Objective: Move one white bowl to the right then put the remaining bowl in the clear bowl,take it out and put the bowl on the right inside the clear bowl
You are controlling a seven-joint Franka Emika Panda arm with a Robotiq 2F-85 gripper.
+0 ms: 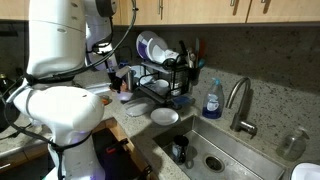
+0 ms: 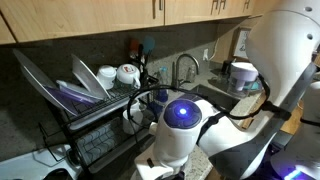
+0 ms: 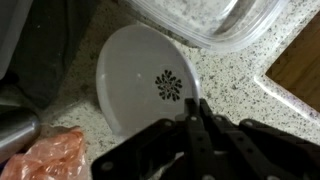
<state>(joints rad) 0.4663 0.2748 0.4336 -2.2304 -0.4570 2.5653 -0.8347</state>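
My gripper needs to let go of the white bowl on the speckled counter (image 1: 130,98) (image 3: 138,84) between the orange thing and the clear bowl.
In the wrist view a white bowl (image 3: 140,75) with a dark flower mark in its middle is held up above the speckled counter. My gripper (image 3: 195,108) comes in from below, its two fingers shut together on the bowl's right rim. The clear bowl (image 3: 215,22) sits just beyond, at the top of that view, its rim close to the white bowl. Another white round dish (image 1: 165,117) rests on the counter beside the sink in an exterior view. In the second exterior view the arm's white body mostly hides the gripper.
A dish rack (image 1: 165,78) with plates stands at the back next to the sink (image 1: 215,155) and faucet (image 1: 240,100). A blue soap bottle (image 1: 212,100) stands by the faucet. Something orange (image 3: 50,155) and a metal object (image 3: 15,125) lie left of the held bowl.
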